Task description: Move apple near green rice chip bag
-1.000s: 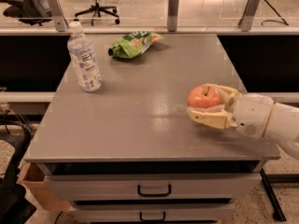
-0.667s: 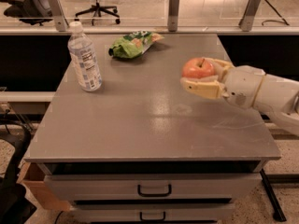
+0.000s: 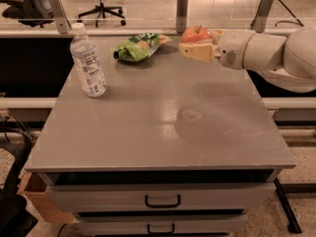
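Observation:
The apple will go down from my gripper against the green rice chip bag's end nearest my arm [image 3: 161, 53].
The red-orange apple [image 3: 196, 34] is held in my gripper [image 3: 196, 44], which is shut on it and carries it above the far part of the grey table [image 3: 163, 127]. The green rice chip bag [image 3: 138, 47] lies on the table at the far middle, just left of the apple. My white arm [image 3: 269, 53] reaches in from the right.
A clear plastic water bottle [image 3: 88, 61] with a white cap stands at the far left of the table. Drawers [image 3: 163, 200] are below the front edge. A glass barrier with metal posts [image 3: 182, 9] runs behind the table; office chairs stand beyond.
My gripper has carried the apple up and away from the right middle of the table toward the far side, close to the green bag.

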